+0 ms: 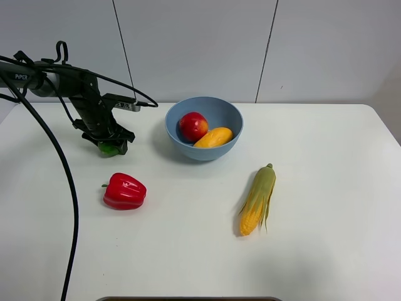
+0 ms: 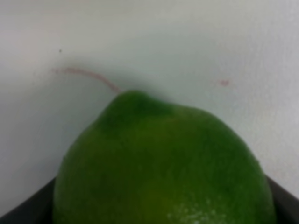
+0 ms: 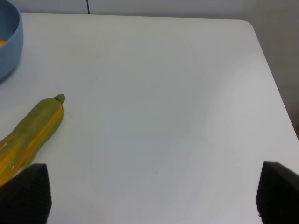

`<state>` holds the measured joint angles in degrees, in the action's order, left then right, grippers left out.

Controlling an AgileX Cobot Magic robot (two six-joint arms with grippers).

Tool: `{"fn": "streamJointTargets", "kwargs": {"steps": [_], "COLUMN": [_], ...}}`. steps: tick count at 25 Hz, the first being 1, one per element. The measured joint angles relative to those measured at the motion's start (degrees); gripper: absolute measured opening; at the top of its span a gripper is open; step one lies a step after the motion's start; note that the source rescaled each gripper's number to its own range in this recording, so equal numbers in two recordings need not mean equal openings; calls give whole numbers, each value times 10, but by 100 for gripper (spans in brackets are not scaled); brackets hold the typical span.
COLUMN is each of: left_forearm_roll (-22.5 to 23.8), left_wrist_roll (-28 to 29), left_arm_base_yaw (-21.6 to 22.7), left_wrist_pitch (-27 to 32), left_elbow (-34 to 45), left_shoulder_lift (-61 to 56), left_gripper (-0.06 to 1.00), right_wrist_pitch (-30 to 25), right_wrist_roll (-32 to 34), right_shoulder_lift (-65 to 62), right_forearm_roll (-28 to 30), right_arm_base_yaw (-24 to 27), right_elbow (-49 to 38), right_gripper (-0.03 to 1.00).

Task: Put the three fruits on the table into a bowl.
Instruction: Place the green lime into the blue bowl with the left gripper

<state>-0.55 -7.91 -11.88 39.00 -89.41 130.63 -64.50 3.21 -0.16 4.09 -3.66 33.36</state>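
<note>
My left gripper is holding the green lime. It will let the lime go in the light-blue bowl, between the red apple and the bowl's near rim (image 1: 195, 140).
The red apple (image 1: 193, 125) and the yellow-orange mango (image 1: 213, 137) lie inside the light-blue bowl (image 1: 207, 152) at the back middle of the white table (image 1: 326, 207). My left gripper (image 1: 113, 144) is to the left of the bowl, low over the table, shut on the green lime (image 1: 111, 149). In the left wrist view the lime (image 2: 163, 158) fills the space between the dark fingers (image 2: 23, 212). My right gripper (image 3: 154, 198) is open and empty, with its fingertips (image 3: 25, 191) wide apart over bare table; it is out of the exterior view.
A glossy red bell pepper (image 1: 124, 191) lies in front of my left gripper. A corn cob in green husk (image 1: 258, 199) lies right of centre; the right wrist view shows it (image 3: 32, 130) and the bowl's edge (image 3: 9, 46). A black cable hangs along the table's left side.
</note>
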Motion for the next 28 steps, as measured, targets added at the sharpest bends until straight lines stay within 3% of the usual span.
{"fn": "streamJointTargets", "kwargs": {"steps": [19,28], "left_forearm_roll": [-1,-5], "left_wrist_roll": [14,17], "left_arm_base_yaw": [-1,-44], "left_wrist_pitch": [22,41], "left_elbow": [0,-28], "left_shoulder_lift": [-74,-134], "left_gripper": [0,0], "right_wrist_pitch": [0,0], "right_wrist_roll": [0,0], "right_shoulder_lift": [0,0], "right_forearm_roll": [0,0], "right_arm_base_yaw": [0,0], "right_elbow": [0,0], "right_gripper": [80,80]}}
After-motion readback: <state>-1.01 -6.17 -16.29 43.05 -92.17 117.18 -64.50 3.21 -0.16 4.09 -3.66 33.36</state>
